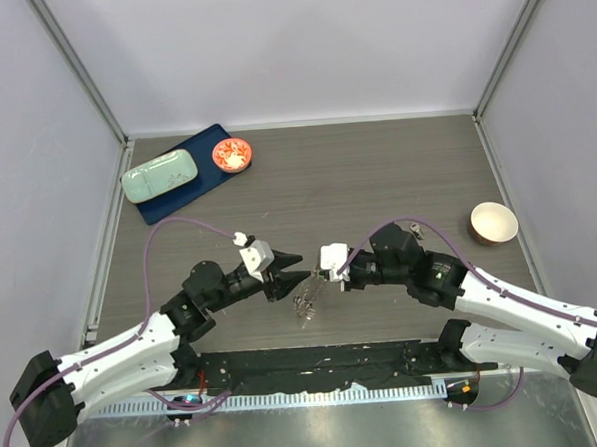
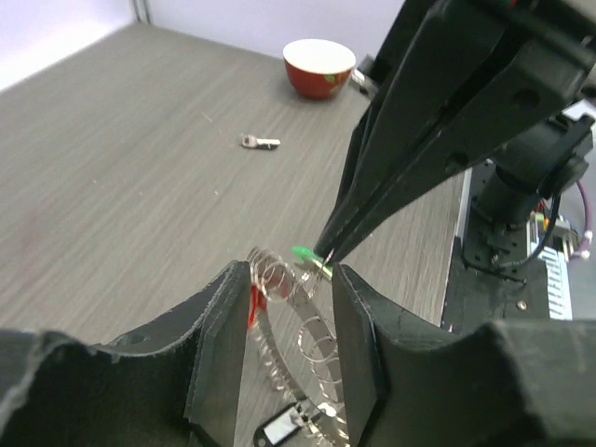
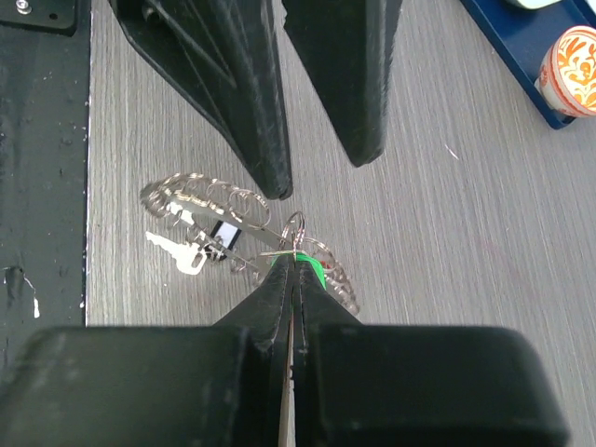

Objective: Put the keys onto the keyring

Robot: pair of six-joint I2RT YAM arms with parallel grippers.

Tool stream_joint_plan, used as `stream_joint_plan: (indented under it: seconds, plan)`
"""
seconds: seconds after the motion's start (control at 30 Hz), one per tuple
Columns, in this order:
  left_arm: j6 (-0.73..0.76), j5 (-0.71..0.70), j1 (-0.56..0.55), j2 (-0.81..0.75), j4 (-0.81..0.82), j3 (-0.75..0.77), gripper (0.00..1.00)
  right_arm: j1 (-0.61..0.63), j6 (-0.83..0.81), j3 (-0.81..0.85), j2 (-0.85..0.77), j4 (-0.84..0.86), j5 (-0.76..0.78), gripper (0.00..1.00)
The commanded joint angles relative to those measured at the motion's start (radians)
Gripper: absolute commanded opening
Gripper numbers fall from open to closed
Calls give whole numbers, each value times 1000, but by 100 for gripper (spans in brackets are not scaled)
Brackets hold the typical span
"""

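My left gripper's fingers straddle the piece below the small ring at the green-tagged key. So my left gripper needs to turn and pinch the small ring itself (image 3: 294, 225).
The keyring (image 1: 308, 301) is a grey band fringed with small silvery rings, tilted up off the table between the two arms. My left gripper (image 2: 289, 275) is part open close to it, with nothing held between the fingers (image 2: 317, 331). A red tag (image 2: 251, 303) hangs by the left finger. My right gripper (image 3: 291, 261) is shut on the key with the bright green tag (image 3: 315, 271), holding it against a small ring at the top of the keyring (image 3: 233, 209). The green tag also shows in the left wrist view (image 2: 303, 253).
A loose silver key (image 2: 260, 142) lies on the table near a red and cream bowl (image 1: 493, 222). A blue tray (image 1: 182, 195) at the back left holds a pale green case (image 1: 160, 176) and an orange bowl (image 1: 233, 154). A black tag (image 3: 225, 233) and a silver key (image 3: 177, 250) hang on the keyring.
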Motion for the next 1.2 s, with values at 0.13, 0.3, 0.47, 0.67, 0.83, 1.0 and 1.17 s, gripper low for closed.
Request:
stream_joint_plan:
  seconds: [0.13, 0.3, 0.47, 0.67, 0.83, 1.0, 1.17]
  plan:
    - [-29, 296, 161, 96, 267, -97, 40, 4, -25, 44, -24, 9, -17, 1]
    - [-43, 472, 240, 211, 387, -61, 44, 4, -33, 43, -19, 1, -25, 1]
    - [-45, 613, 255, 314, 450, -7, 45, 4, -38, 47, -13, -8, -22, 1]
    - [-20, 712, 257, 351, 398, 42, 44, 3, -38, 49, 1, -8, -19, 1]
    - [-14, 739, 257, 389, 341, 71, 39, 4, -41, 53, 13, -8, -17, 1]
    - [10, 749, 257, 404, 268, 85, 36, 4, -41, 55, 13, -5, -17, 1]
    - [64, 729, 257, 404, 174, 102, 34, 4, -39, 53, 10, -5, -19, 1]
